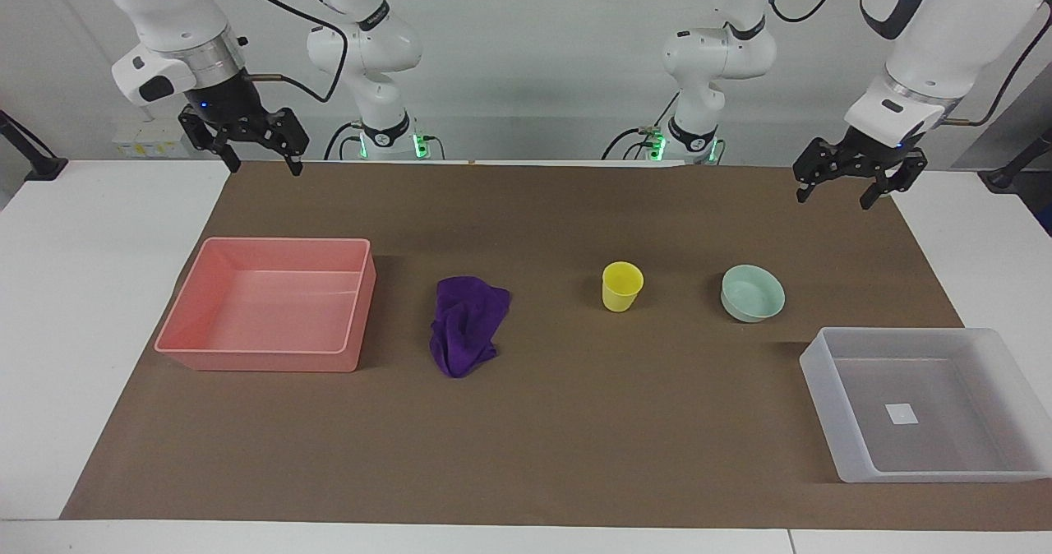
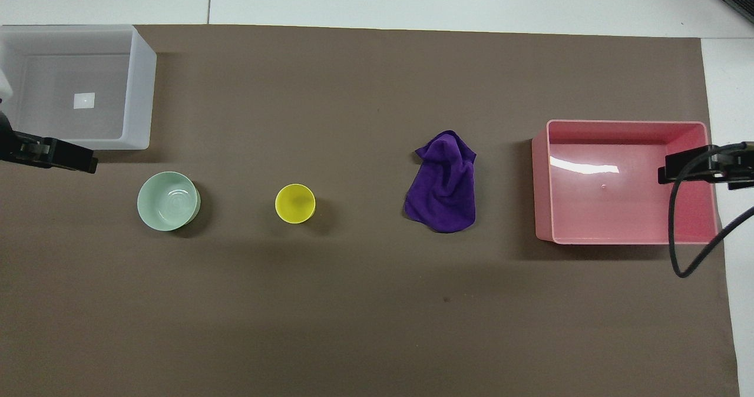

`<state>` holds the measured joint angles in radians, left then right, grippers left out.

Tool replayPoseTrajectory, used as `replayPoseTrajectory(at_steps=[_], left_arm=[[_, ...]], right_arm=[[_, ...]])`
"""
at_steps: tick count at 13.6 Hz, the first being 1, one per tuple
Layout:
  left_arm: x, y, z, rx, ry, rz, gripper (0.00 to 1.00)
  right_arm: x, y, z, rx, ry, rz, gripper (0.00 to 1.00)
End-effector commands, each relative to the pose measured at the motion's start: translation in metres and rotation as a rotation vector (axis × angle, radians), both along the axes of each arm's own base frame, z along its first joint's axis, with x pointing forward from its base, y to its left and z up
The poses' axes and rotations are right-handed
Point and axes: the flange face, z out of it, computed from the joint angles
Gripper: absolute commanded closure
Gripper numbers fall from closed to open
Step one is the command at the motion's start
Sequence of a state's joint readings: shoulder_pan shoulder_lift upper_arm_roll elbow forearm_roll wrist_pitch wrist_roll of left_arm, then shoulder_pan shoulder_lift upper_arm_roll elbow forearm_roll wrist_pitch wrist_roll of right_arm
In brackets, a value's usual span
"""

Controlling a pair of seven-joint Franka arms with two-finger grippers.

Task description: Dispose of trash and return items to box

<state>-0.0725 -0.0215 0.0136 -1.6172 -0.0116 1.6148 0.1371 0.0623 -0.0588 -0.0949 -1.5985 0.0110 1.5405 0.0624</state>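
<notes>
I will close my left gripper on the rim of the mint-green bowl [image 2: 139,198], at the side that faces away from the yellow cup.
The purple cloth [image 1: 467,324] [image 2: 445,183] lies crumpled on the brown mat, between the pink tray and the yellow cup [image 1: 621,285] [image 2: 295,203]. The cup stands upright. The mint-green bowl [image 1: 753,293] [image 2: 168,200] sits upright beside the cup, toward the left arm's end. The translucent box [image 1: 822,373] [image 2: 141,85] is empty, with a white square on its floor; it lies farther from the robots than the bowl. My left gripper [image 1: 837,196] [image 2: 59,155] hangs open and empty over the mat at its own end, between the translucent box and the bowl. My right gripper [image 1: 263,163] [image 2: 689,170] hangs open and empty over the pink tray.
An empty pink tray [image 1: 177,324] [image 2: 541,179] sits at the right arm's end of the mat [image 1: 575,422]. A black cable [image 2: 677,250] loops down from the right arm. White table shows around the mat.
</notes>
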Motion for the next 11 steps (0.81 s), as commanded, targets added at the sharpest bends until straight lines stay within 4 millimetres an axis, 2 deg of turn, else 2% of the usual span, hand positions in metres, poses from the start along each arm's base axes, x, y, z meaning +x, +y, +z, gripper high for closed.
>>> replayPoseTrajectory(at_steps=[1,11], left_arm=[[-0.008,0.0042,0.0001,0.016,-0.014,-0.01,0.0],[-0.0028,0.0123,0.0032,0.013,-0.06,0.016,0.0]], right_arm=[[-0.0063,-0.0027,-0.0001,0.003,-0.006,0.021,0.0],[-0.0067,-0.002,0.0007,0.003,-0.008,0.023,0.0]])
